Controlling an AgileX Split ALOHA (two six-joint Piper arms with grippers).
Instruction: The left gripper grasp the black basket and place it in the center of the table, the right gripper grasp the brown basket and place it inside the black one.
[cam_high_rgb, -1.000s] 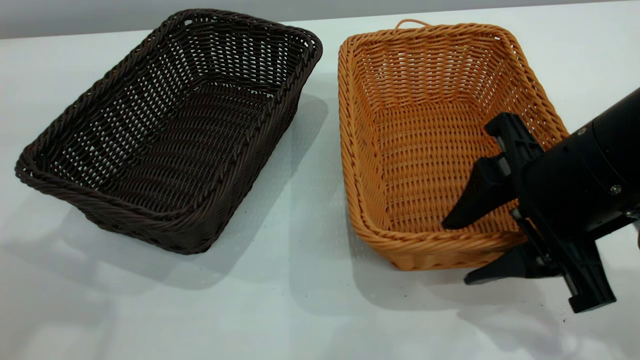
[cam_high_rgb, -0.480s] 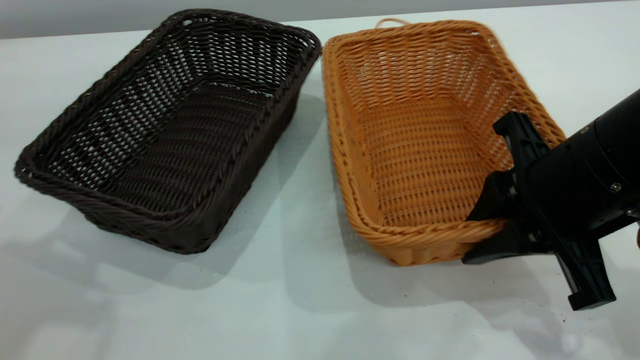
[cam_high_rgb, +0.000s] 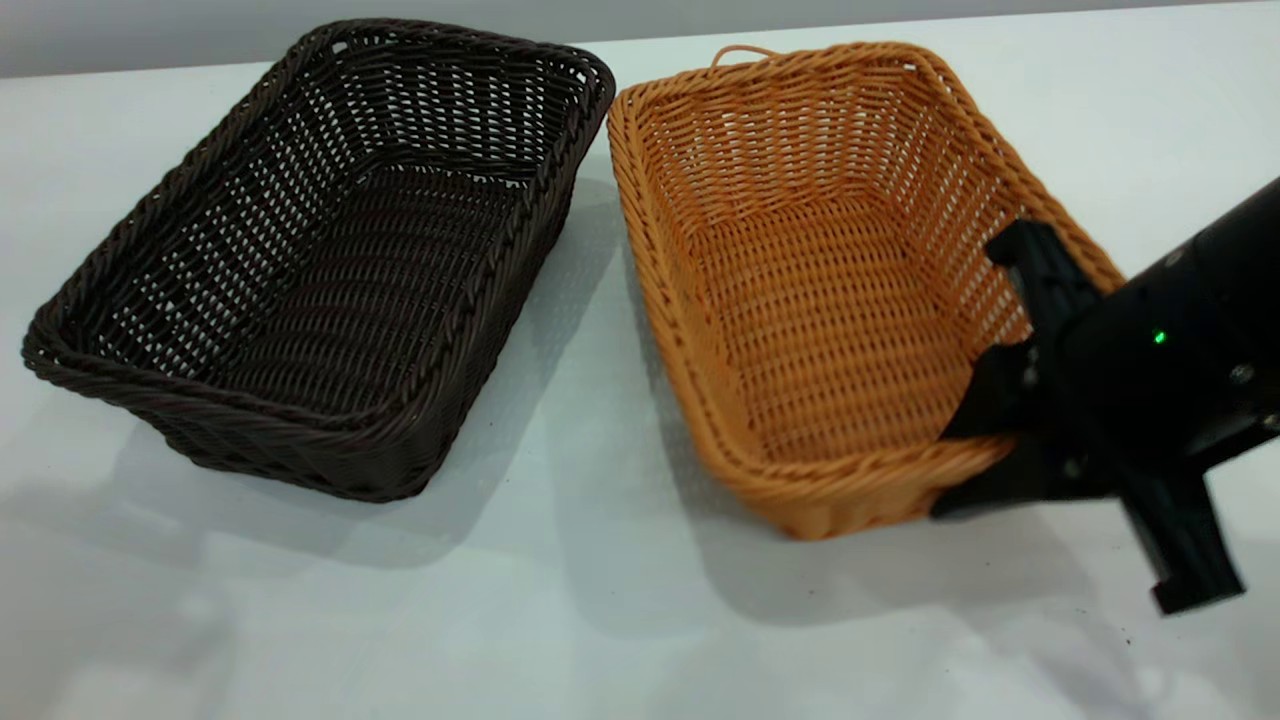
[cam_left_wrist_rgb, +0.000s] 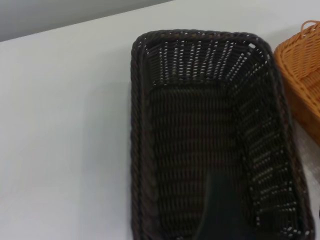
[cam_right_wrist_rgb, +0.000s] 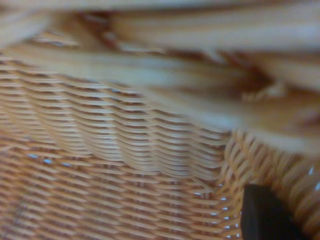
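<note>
My left gripper is to go to the black basket next and close on the middle of its long rim (cam_high_rgb: 509, 235) (cam_left_wrist_rgb: 285, 122) facing the brown basket.
The black basket (cam_high_rgb: 310, 250) lies at the left of the table (cam_high_rgb: 560, 620), and in the left wrist view the black basket (cam_left_wrist_rgb: 200, 125) fills most of the picture. My left gripper (cam_left_wrist_rgb: 222, 205) shows only as a dark shape over its floor and is out of the exterior view. The brown basket (cam_high_rgb: 820, 300) lies to the right, its far left corner close against the black one. My right gripper (cam_high_rgb: 955, 465) is shut on the brown basket's near right rim, one finger inside and one outside. Brown weave (cam_right_wrist_rgb: 125, 150) fills the right wrist view, with one fingertip (cam_right_wrist_rgb: 265, 215) showing.
Bare tabletop stretches in front of both baskets and to the far right. A grey wall edge (cam_high_rgb: 150, 40) runs behind the table. The right arm's thick black body (cam_high_rgb: 1170, 370), with a green light, hangs over the table's right side.
My right gripper went from open astride the brown basket's near right rim to shut on it. The brown basket has swung left toward the black one, which shifted slightly left.
</note>
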